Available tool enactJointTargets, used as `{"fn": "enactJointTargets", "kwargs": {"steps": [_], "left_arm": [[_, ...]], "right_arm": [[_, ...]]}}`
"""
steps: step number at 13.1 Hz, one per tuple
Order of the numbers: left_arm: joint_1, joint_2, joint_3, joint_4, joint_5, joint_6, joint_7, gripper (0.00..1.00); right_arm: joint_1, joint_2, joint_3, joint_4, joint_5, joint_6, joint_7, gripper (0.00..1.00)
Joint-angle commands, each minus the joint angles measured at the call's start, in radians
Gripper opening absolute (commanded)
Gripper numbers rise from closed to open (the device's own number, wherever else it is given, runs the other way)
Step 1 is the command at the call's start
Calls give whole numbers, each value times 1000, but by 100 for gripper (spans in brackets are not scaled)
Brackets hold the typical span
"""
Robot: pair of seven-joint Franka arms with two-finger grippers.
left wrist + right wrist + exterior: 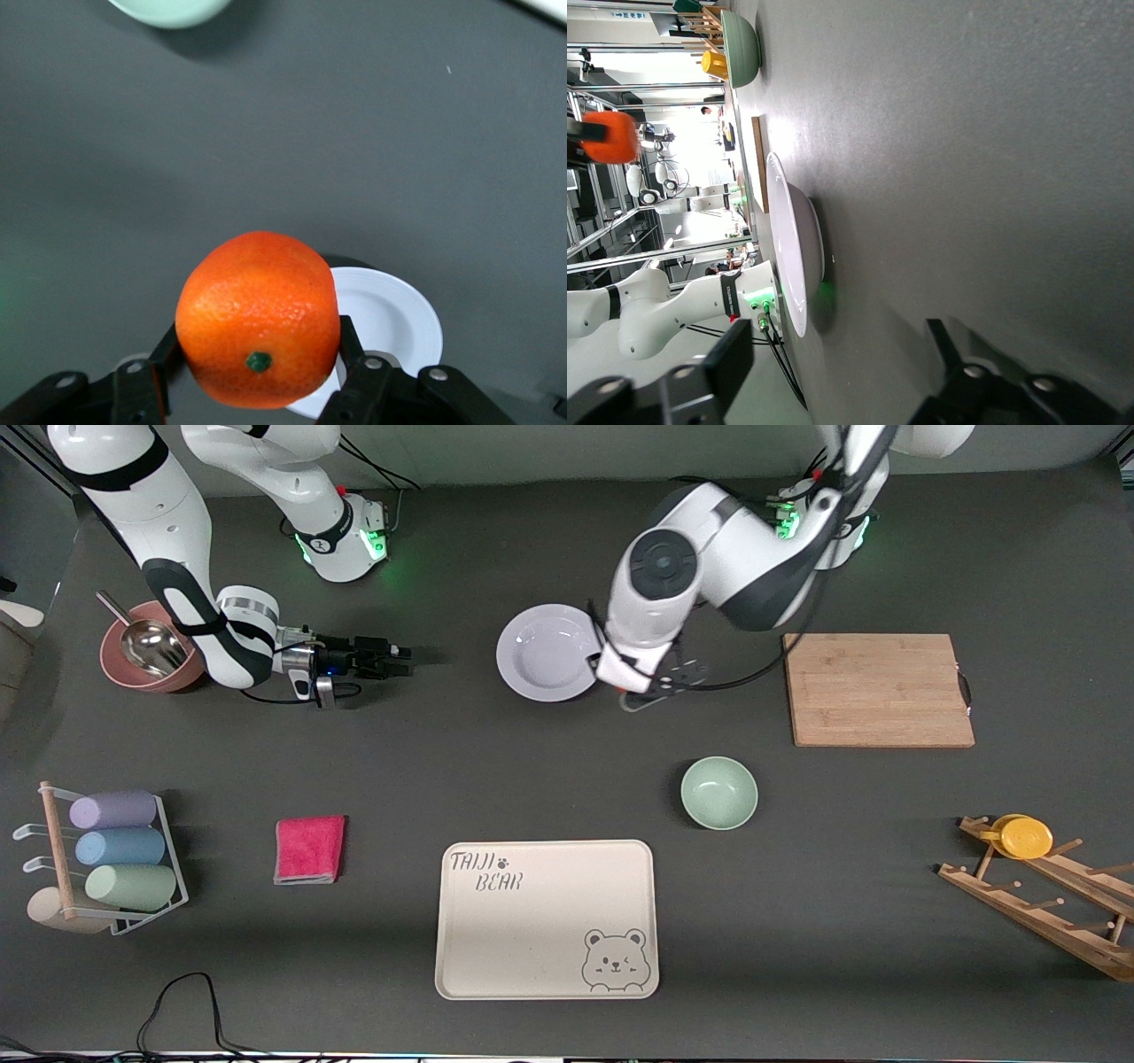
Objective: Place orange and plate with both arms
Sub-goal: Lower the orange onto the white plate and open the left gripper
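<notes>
My left gripper will let go of the orange in the middle of the white plate (553,650) (354,339).
The orange (259,319) sits in the lower middle of the left wrist view, with my left gripper (260,341) shut on it and a black finger (353,350) pressed against each side. It hangs over the table at the rim of the plate (545,653), which lies flat between the two arms. In the front view the left arm's wrist (640,651) hides the orange. My right gripper (399,657) is low over the table beside the plate, toward the right arm's end. It points at the plate (793,257), open with nothing between its fingers (713,363).
A pale green bowl (718,792) and a cream bear tray (545,974) lie nearer the front camera. A wooden board (877,689), a wooden rack with a yellow cup (1026,837), a pink cloth (309,849), a cup rack (115,850) and a pink bowl with a scoop (146,655) surround them.
</notes>
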Motion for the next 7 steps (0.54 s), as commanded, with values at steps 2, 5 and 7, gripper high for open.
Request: {"fn": "enactJointTargets", "kwargs": {"steps": [2, 5, 7], "left_arm": [[-105, 117, 18, 21, -10, 118, -108, 0], [-176, 188, 20, 11, 0, 221, -195, 0], [-211, 206, 18, -12, -3, 259, -197, 0]], "right_arm": [[11, 15, -1, 11, 21, -8, 19, 64], [11, 15, -1, 12, 19, -8, 5, 46], [11, 15, -1, 12, 18, -8, 2, 46]]}}
